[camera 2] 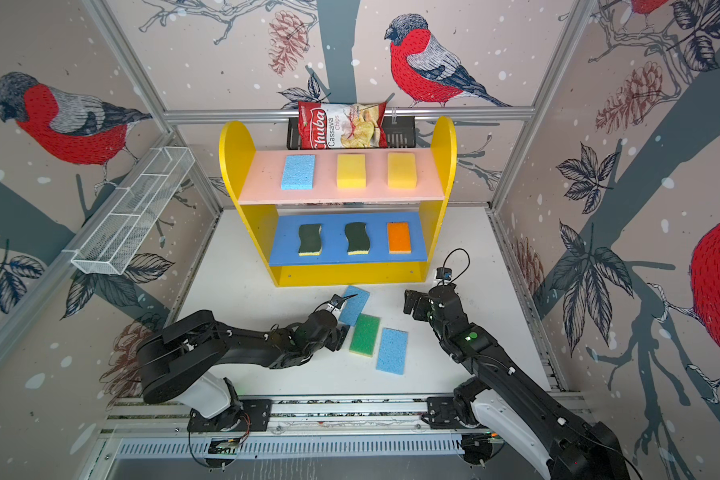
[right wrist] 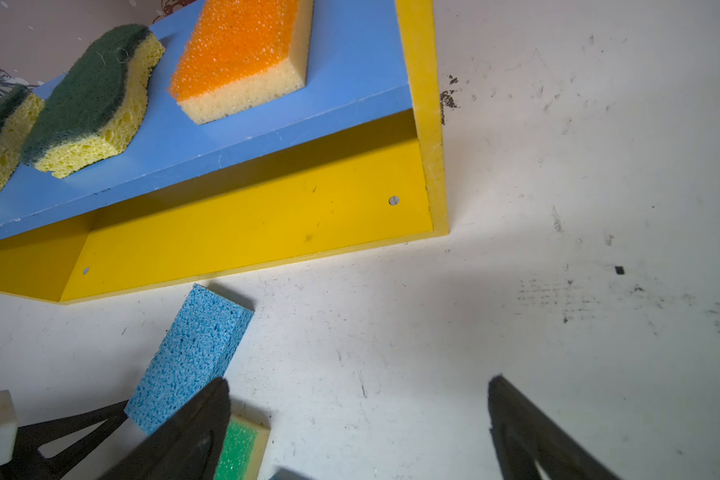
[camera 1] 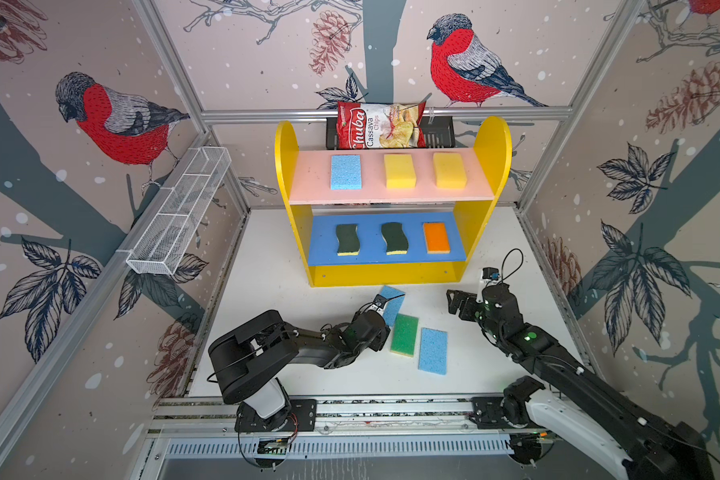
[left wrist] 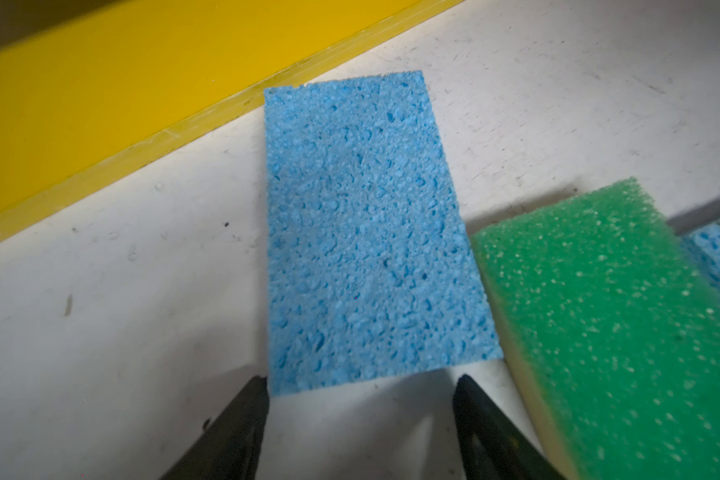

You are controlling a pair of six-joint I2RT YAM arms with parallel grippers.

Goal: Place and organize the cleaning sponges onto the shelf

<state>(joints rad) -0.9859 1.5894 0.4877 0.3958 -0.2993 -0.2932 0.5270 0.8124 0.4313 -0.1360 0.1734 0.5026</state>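
Note:
The green sponge crowds the blue sponge's near corner; my left gripper will open wider, push it aside and grip the blue sponge's sides (left wrist: 376,332).
The yellow shelf (camera 1: 489,166) carries a light blue sponge (camera 1: 346,171) and two yellow sponges (camera 1: 400,171) on its pink board. Its blue board holds two dark-green wavy sponges (camera 1: 347,239) and an orange one (camera 1: 436,237). On the table in front lie a blue sponge (camera 1: 393,305), a bright green one (camera 1: 405,334) and another blue one (camera 1: 433,351). My left gripper (left wrist: 362,384) is open at the near end of the first blue sponge (left wrist: 366,232), one fingertip (left wrist: 260,388) touching its corner. To the right, my right gripper (camera 1: 458,301) hangs open over bare table, holding nothing.
A red-and-white chips bag (camera 1: 379,126) sits in a black rack (camera 1: 437,133) behind the shelf. A white wire basket (camera 1: 179,212) hangs on the left wall. The arms' mounting rail (camera 1: 350,409) runs along the table's front edge.

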